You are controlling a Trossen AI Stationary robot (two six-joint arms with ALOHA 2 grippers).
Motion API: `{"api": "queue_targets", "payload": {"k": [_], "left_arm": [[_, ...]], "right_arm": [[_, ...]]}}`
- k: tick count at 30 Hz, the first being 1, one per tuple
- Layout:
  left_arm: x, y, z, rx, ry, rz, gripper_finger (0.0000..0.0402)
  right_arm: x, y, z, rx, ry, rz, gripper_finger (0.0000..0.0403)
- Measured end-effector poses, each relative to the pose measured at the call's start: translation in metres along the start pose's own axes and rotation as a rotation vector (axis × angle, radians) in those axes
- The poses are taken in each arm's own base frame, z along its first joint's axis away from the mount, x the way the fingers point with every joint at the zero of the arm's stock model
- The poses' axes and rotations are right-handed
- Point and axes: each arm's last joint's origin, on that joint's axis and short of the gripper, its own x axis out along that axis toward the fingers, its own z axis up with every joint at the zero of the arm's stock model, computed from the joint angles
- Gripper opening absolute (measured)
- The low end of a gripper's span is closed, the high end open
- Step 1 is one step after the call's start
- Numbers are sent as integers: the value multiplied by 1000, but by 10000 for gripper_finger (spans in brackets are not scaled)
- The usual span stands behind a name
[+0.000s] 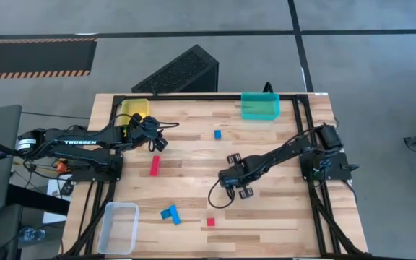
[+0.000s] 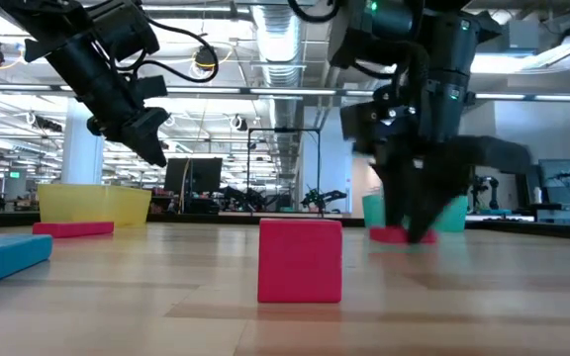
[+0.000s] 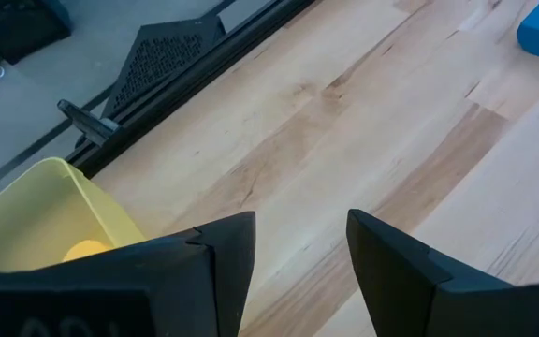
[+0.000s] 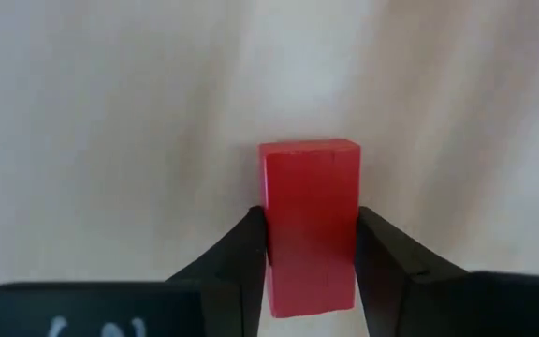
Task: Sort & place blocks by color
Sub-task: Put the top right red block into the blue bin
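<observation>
My right gripper has the red bar block to put down. It will let go of it inside the teal bin [image 1: 261, 104] at the far edge of the table.
My right gripper [image 1: 240, 175] stands at mid-table, pointing down, shut on a red bar block [image 4: 309, 187]; the high view hides that block under the gripper. My left gripper [image 1: 159, 142] hangs open above the table beside the yellow bin [image 1: 134, 112], touching nothing. A yellow block [image 3: 87, 250] lies inside that bin. Loose on the wood are a red bar [image 1: 154, 165], a small blue cube [image 1: 217, 134], two blue blocks [image 1: 170, 214] and a red cube [image 1: 210, 222]. My right gripper pinches the red bar block between its two fingers, one fingertip [image 4: 249, 245] on each long side, near the bar's end closest to the wrist [image 4: 311, 271]. The fingers come from above, pointing down, and lie across the bar. The bar [image 2: 392, 235] is held just off the table.
The teal bin [image 1: 260, 106] stands at the far edge, right of centre. A clear bin [image 1: 119, 227] stands at the near left corner. A black perforated stand [image 1: 183, 71] sits beyond the far edge. The small blue cube lies between the two arms.
</observation>
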Motion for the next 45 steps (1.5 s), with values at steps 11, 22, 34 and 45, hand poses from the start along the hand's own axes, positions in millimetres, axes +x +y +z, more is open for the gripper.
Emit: {"api": "queue_targets", "payload": {"k": [11, 22, 34, 45], "left_arm": [[-5, -7, 5, 61, -89, 25, 161], [-16, -23, 26, 192, -319, -69, 161], [-21, -26, 41, 141, -462, -182, 161], [-1, -46, 45, 39, -499, -256, 161]], "right_arm": [[-77, -126, -70, 371, -253, -292, 129], [-75, -164, -177, 759, -617, -455, 131], [-50, -135, -176, 756, -1083, -414, 132], [-51, -137, -177, 733, -1087, -448, 133]]}}
